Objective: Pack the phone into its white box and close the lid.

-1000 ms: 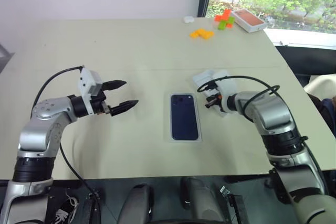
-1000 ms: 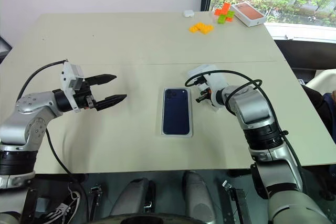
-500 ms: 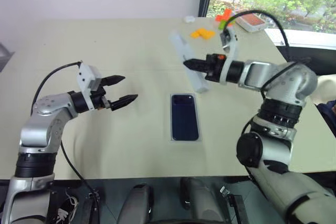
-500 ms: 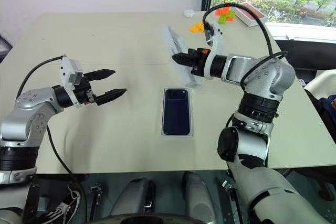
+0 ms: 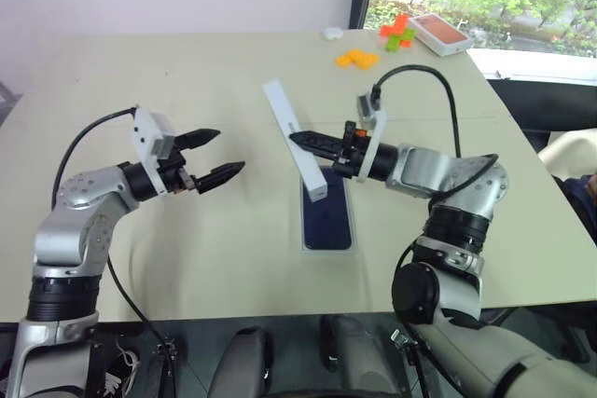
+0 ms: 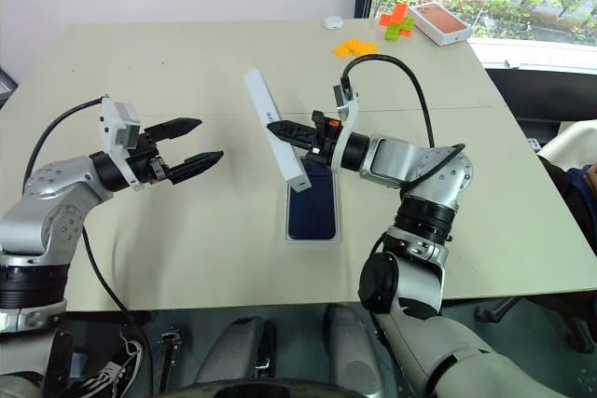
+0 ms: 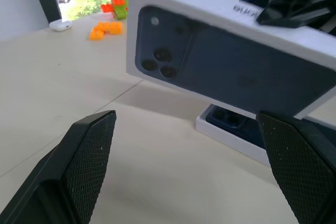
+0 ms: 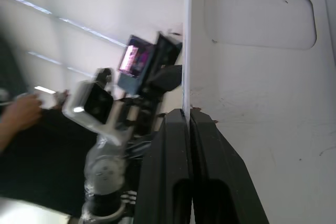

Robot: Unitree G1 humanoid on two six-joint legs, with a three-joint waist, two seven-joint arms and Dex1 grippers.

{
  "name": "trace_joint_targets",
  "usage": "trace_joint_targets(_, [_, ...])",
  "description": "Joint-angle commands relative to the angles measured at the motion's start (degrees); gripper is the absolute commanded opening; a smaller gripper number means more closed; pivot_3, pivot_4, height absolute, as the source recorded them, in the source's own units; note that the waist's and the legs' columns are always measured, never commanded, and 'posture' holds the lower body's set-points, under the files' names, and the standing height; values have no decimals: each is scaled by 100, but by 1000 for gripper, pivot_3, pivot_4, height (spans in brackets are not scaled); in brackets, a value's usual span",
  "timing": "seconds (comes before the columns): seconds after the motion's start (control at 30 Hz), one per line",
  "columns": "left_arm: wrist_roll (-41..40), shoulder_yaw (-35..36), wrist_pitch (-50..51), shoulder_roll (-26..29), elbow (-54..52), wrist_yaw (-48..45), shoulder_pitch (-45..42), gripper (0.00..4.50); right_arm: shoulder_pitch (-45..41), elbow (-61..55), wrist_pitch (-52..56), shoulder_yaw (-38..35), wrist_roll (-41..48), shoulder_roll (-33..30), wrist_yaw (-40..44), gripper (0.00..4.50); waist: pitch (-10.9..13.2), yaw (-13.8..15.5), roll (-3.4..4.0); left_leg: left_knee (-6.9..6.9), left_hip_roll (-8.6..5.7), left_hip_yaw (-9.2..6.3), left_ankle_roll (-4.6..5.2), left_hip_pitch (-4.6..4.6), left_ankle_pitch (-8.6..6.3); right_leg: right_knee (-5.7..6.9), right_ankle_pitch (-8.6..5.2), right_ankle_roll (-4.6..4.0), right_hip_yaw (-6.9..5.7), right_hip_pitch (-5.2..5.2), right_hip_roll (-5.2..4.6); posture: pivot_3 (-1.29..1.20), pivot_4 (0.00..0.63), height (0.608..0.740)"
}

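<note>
The robot's right gripper needs to release the lid, tilted above the box's far end now, on edge along the white box's long side [image 5: 295,203] nearest the left gripper.
The dark navy phone [image 5: 328,221] lies flat in the white box [image 5: 328,248] at the table's middle. My right gripper [image 5: 297,138] reaches in level from the right and is shut on one wall of the lid [image 5: 282,109]. The lid hangs on edge, tilted, just above the box's far end. Its printed phone picture [image 7: 226,61] faces my left gripper. Its plain white inside [image 8: 257,77] faces the right wrist camera. My left gripper [image 5: 219,154] hovers open to the left of the lid, holding nothing and a hand's width from it.
Orange blocks [image 5: 358,60], green and orange blocks [image 5: 399,34], a white box with an orange-red top [image 5: 440,34] and a small white object [image 5: 333,34] sit at the table's far right edge.
My right gripper has lifted the lid from the table right of the box and swung it left, rolling it up on edge over the phone. The left gripper has stayed put.
</note>
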Motion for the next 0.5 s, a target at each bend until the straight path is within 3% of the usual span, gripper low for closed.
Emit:
trace_joint_targets(0.03, [-128,144,11,39,-232,33,-9,4500,52,30,39,-93,672,223,-587,79,0,-3,0,0,2,0,0,0,0,0,0,0,0,0,2,0,150,740])
trace_joint_targets(0.23, [-225,175,87,52,-372,75,78,4500,623,-148,-156,102,1731,684,-1783,79,1,-7,2,-1,2,0,1,-4,0,-3,0,1,0,0,3,0,150,740])
trace_joint_targets(0.5, [-157,32,23,-43,-457,149,313,4500,1366,-400,-1706,1215,3732,421,-3621,79,1,-111,1,-1,1,0,1,-3,0,-5,-1,2,1,0,2,0,150,740])
